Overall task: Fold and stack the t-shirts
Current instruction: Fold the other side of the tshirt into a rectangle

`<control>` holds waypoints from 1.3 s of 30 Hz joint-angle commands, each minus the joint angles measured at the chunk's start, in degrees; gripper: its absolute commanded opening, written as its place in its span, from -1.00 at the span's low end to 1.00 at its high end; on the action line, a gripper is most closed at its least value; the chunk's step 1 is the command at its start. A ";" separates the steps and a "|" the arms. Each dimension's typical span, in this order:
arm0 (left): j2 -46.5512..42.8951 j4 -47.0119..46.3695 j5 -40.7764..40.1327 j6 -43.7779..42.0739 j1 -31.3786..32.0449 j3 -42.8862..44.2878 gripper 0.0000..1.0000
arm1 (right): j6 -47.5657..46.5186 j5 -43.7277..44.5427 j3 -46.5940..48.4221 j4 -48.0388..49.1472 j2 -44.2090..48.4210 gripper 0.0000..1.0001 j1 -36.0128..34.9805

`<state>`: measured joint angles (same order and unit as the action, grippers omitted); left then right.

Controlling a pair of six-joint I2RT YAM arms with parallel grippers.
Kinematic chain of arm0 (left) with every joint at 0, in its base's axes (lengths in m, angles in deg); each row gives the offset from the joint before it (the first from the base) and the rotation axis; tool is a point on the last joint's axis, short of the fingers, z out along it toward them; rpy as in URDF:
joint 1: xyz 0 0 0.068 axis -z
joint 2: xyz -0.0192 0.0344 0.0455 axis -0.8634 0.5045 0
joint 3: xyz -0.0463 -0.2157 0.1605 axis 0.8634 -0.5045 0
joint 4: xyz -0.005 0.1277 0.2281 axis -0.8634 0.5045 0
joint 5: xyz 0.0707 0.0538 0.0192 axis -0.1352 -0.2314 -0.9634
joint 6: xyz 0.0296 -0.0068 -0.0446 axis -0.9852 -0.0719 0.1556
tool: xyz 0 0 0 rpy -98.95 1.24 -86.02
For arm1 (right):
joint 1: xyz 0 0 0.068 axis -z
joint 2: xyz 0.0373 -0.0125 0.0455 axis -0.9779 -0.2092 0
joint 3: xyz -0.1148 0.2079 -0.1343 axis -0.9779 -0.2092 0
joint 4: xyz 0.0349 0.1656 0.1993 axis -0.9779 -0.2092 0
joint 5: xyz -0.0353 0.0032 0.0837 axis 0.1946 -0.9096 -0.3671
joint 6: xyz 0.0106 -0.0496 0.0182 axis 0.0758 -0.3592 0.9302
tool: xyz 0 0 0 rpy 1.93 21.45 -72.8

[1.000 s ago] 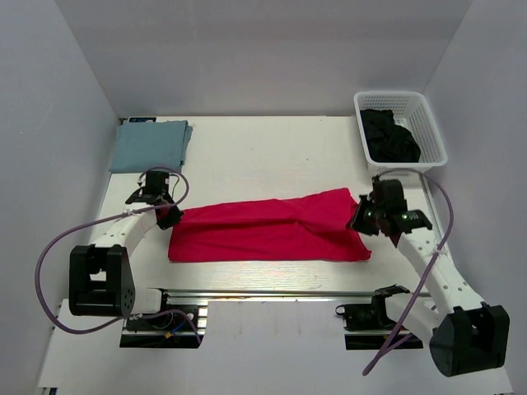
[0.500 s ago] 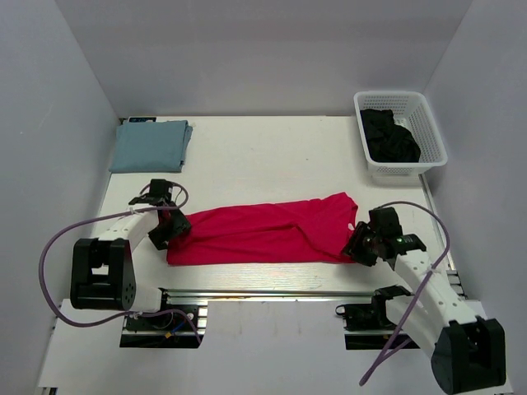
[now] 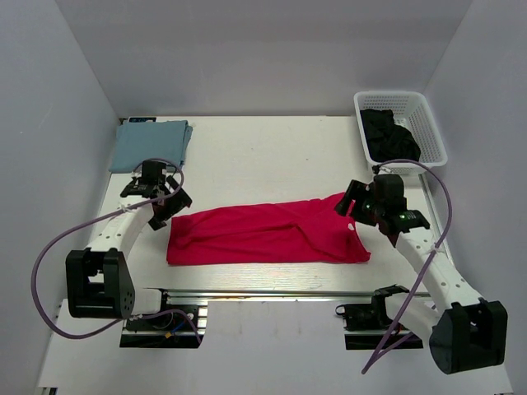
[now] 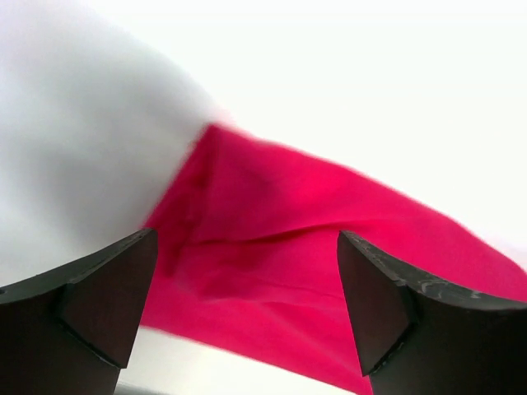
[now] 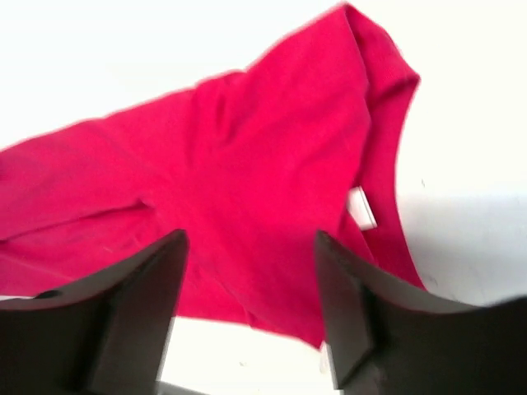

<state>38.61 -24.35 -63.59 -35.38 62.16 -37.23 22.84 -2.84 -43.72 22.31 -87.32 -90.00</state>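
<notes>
Next, my left gripper pinches its slanting fold [image 4: 193, 251], on the crimson red t-shirt's upper layer that lies rumpled under it, and pulls it toward the back before I fold further.
The crimson red t-shirt [image 3: 263, 234] lies folded into a long flat band across the middle of the table, also seen below the left fingers as red t-shirt cloth [image 4: 329, 247] and in the right wrist view as red t-shirt cloth [image 5: 247, 164] with its collar and white label at the right. A pale blue-grey t-shirt [image 3: 150, 145] rests folded at the back left corner. My left gripper [image 3: 169, 202] [image 4: 247, 304] hovers open above the shirt's left end. My right gripper [image 3: 352, 207] [image 5: 251, 304] hangs open above the shirt's right end. Neither holds cloth.
A white lattice basket [image 3: 428, 132] with dark clothing [image 3: 389, 136] inside stands at the back right. Grey walls close in the table on three sides. A metal rail [image 3: 272, 293] runs along the near edge between the arm bases.
Both grippers opened and let go of the red t-shirt's ends, then lifted and drew back from it. The shirt now lies flat as a band about as wide as before.
</notes>
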 commanded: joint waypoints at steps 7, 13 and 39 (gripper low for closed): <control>5.77 -9.03 18.11 -7.81 2.46 0.26 0.99 | -0.28 -10.66 -1.60 11.05 -7.83 0.81 -0.84; 1.58 5.21 1.27 -5.28 3.69 0.88 0.99 | -1.25 -13.73 -1.78 12.81 -11.27 0.81 -2.07; 1.55 4.88 0.36 8.35 3.69 -8.88 0.04 | -0.72 -13.56 -4.68 16.41 -21.91 0.81 -2.52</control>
<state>39.38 -17.16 -62.08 -28.50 66.03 -45.74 22.23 -15.63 -48.02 36.99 -108.81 -92.84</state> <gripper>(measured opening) 0.522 0.904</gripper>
